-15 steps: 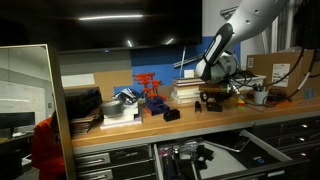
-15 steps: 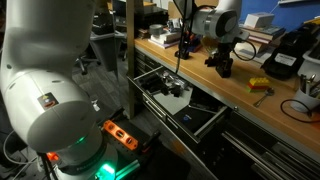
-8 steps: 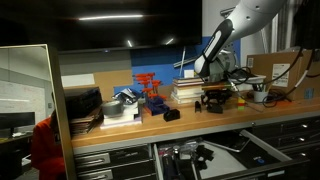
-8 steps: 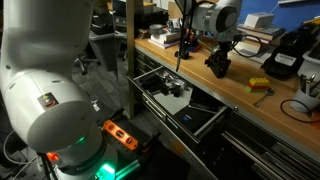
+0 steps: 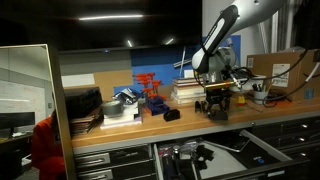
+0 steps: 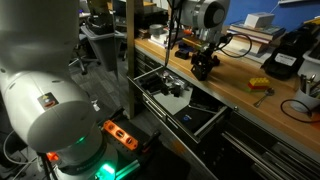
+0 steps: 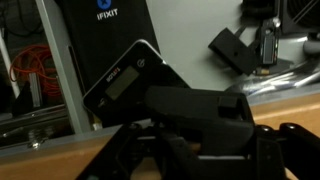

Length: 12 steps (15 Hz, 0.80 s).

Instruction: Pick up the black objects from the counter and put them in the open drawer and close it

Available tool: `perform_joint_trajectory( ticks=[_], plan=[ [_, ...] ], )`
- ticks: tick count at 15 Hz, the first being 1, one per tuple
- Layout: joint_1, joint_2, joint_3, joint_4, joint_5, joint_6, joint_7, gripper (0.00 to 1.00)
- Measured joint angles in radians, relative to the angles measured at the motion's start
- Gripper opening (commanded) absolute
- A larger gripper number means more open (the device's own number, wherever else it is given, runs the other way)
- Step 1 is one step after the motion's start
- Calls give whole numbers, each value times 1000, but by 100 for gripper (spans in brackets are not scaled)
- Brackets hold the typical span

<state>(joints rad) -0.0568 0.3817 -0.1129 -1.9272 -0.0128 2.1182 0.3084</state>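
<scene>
Next, I let go of the black object beside the black iFixit case [image 5: 233, 160], near the front panel of the open drawer.
My gripper [image 5: 214, 95] is shut on one of the black objects [image 5: 216, 105] and holds it just above the counter [image 5: 120, 125]. In an exterior view the gripper [image 6: 205, 62] hangs with that lump [image 6: 203, 70] near the counter's [image 6: 240, 98] front edge, beside the open drawer [image 6: 205, 118]. The wrist view shows the held lump [image 7: 200, 120] between my dark fingers [image 7: 135, 150], with the open drawer and its contents beyond. A second black object [image 5: 172, 114] lies on the counter near the red rack. In the other exterior view the drawer [image 5: 232, 150] stands open below, with a dark item [image 5: 196, 155] inside.
A red rack [image 5: 150, 90], a book stack [image 5: 190, 92] and a cardboard box [image 5: 275, 70] stand along the back of the counter. A yellow tool [image 6: 260, 85] and a larger black device [image 6: 285, 55] sit further along. A black iFixit case [image 7: 100, 40] lies in the open drawer.
The jaws closed on the black object. The gripper then carried it a little up and along the counter toward the open drawer.
</scene>
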Motion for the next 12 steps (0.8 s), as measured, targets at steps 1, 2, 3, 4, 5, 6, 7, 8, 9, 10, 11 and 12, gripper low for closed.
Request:
perform_joint_trajectory(
  ticks=[1, 2, 3, 4, 5, 6, 7, 8, 9, 10, 11, 12],
  plan=[
    [0, -13, 10, -31, 7, -12, -19, 23],
    [0, -23, 20, -62, 15, -16, -34, 23],
    [1, -32, 28, -91, 17, -17, -41, 23],
    [4, -39, 32, -120, 17, -14, -42, 23],
    [9, -45, 36, -146, 17, -8, -42, 23],
    [14, -49, 37, -173, 18, 4, -42, 22],
    [20, -53, 37, -197, 17, 26, -42, 22],
    [26, -57, 37, -222, 16, 49, -41, 22],
    [32, -60, 37, -246, 13, 73, -41, 22],
    [37, -65, 37, -269, 5, 101, -40, 22],
    [43, -70, 37, -296, -10, 137, -34, 22],
    [50, -75, 37, -322, -24, 177, -26, 22]
  ],
)
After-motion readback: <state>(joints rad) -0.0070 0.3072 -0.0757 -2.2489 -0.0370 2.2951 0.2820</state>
